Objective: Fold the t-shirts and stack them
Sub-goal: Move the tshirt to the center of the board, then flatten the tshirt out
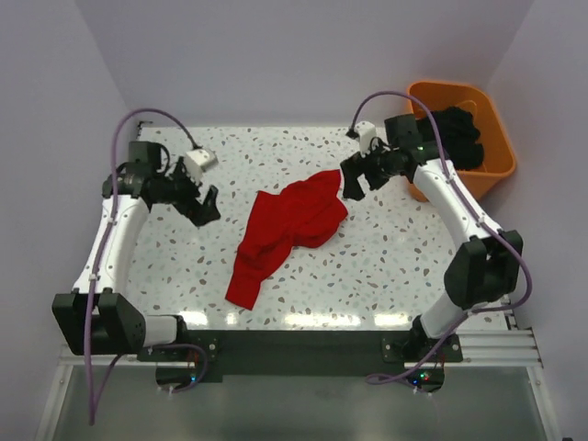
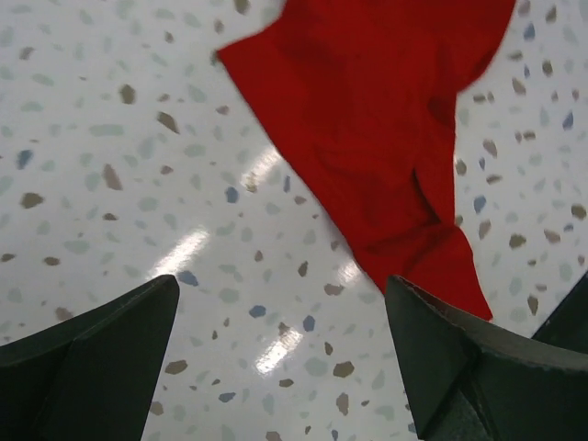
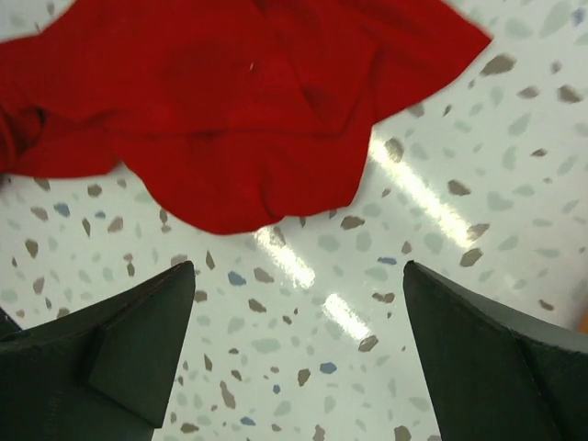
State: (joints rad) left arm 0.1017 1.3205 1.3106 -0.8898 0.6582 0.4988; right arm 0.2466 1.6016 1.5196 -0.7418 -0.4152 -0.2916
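Observation:
The crumpled red t-shirt has a narrow near end (image 1: 245,277) (image 2: 418,262), which my left gripper will go to next and close on.
A crumpled red t-shirt (image 1: 285,230) lies in a loose diagonal heap in the middle of the speckled table. My left gripper (image 1: 206,206) is open and empty, above the table to the left of the shirt; in the left wrist view the t-shirt (image 2: 386,138) lies ahead and to the right of the fingers (image 2: 110,340). My right gripper (image 1: 355,182) is open and empty, just right of the shirt's upper end; in the right wrist view the t-shirt (image 3: 230,101) lies ahead of the fingers (image 3: 487,340), apart from them.
An orange plastic tub (image 1: 491,161) holding dark cloth (image 1: 455,133) stands at the back right corner, behind my right arm. The white speckled table (image 1: 395,257) ends at a dark rail along the near edge. Grey walls close in the back and sides.

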